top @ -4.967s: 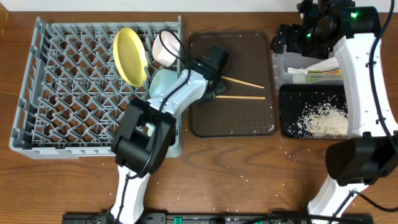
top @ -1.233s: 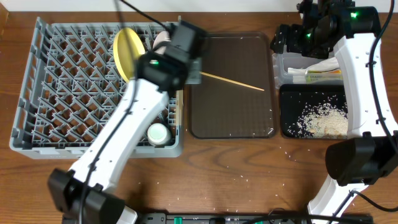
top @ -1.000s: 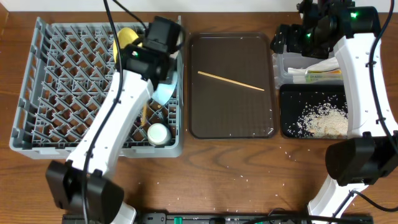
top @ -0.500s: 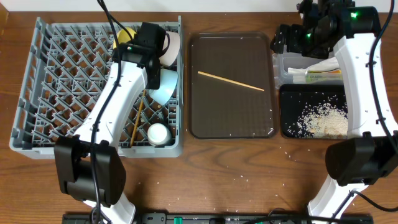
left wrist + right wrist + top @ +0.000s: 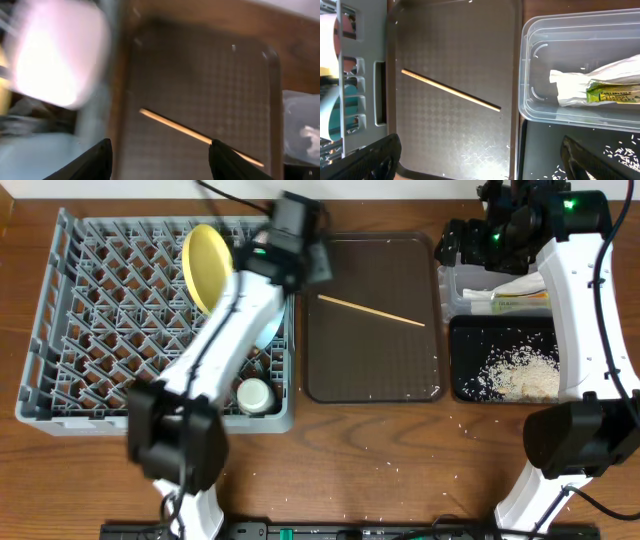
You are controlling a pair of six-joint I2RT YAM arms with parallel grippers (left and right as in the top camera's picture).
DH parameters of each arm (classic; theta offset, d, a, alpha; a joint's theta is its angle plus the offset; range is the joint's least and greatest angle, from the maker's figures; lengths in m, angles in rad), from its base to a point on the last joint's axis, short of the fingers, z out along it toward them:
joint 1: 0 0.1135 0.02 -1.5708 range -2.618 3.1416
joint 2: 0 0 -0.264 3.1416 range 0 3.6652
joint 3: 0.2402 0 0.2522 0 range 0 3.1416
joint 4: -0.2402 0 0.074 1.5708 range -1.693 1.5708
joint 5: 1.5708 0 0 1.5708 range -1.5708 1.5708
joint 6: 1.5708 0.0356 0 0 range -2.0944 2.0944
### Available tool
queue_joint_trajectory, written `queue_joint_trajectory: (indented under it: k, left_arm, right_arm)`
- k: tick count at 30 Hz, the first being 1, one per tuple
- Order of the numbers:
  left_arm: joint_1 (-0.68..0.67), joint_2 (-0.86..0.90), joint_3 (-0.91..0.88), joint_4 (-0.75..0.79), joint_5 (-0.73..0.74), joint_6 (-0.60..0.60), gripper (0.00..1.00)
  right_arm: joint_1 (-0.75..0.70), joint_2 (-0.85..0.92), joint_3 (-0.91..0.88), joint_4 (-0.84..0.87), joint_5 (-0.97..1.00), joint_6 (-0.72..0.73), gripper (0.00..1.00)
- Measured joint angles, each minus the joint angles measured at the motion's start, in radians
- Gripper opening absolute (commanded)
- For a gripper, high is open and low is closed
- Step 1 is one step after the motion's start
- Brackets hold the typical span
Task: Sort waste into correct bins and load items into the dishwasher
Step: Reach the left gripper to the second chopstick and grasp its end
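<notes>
The robot's left gripper will next close on the rack-side half (image 5: 346, 303) (image 5: 172, 123) of the wooden chopstick that lies on the brown serving tray.
My left gripper (image 5: 312, 265) is open and empty, above the seam between the grey dish rack (image 5: 100, 330) and the brown serving tray (image 5: 370, 370). In the blurred left wrist view its fingers (image 5: 160, 165) frame one wooden chopstick (image 5: 200, 137), which lies on the tray (image 5: 370, 310). The rack holds the yellow plate (image 5: 205, 265), light blue bowl (image 5: 270, 330), white cup (image 5: 253, 395) and a blurred white bowl (image 5: 55, 55). The second chopstick is hidden under my left arm. My right gripper (image 5: 485, 160) is open and empty near the clear tub (image 5: 450, 285) holding the snack wrapper (image 5: 600, 87).
The black tray (image 5: 460, 330) in front of the tub holds a heap of rice crumbs (image 5: 520, 375). A few loose crumbs (image 5: 462, 420) lie on the wooden table in front of both trays. My right arm stands along the table's right edge.
My left gripper carried a chopstick from the brown tray into the rack, let it go, then swung right to the tray's upper left corner. The right arm has not moved.
</notes>
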Motion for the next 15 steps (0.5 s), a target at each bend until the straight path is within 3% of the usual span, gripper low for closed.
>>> queue_joint_trajectory:
  k: [6, 11, 15]
  left_arm:
    - [-0.092, 0.168, 0.000, 0.115, 0.016, -0.188, 0.51]
    - [-0.121, 0.233, 0.000, 0.202, 0.022, -0.371, 0.49]
    - [-0.121, 0.256, 0.000, 0.219, 0.018, -0.446, 0.45]
  right_arm:
    - [0.000, 0.000, 0.000, -0.001, 0.000, 0.000, 0.99]
    - [0.000, 0.000, 0.000, 0.000, 0.000, 0.000, 0.99]
    - [0.000, 0.000, 0.000, -0.001, 0.000, 0.000, 0.99]
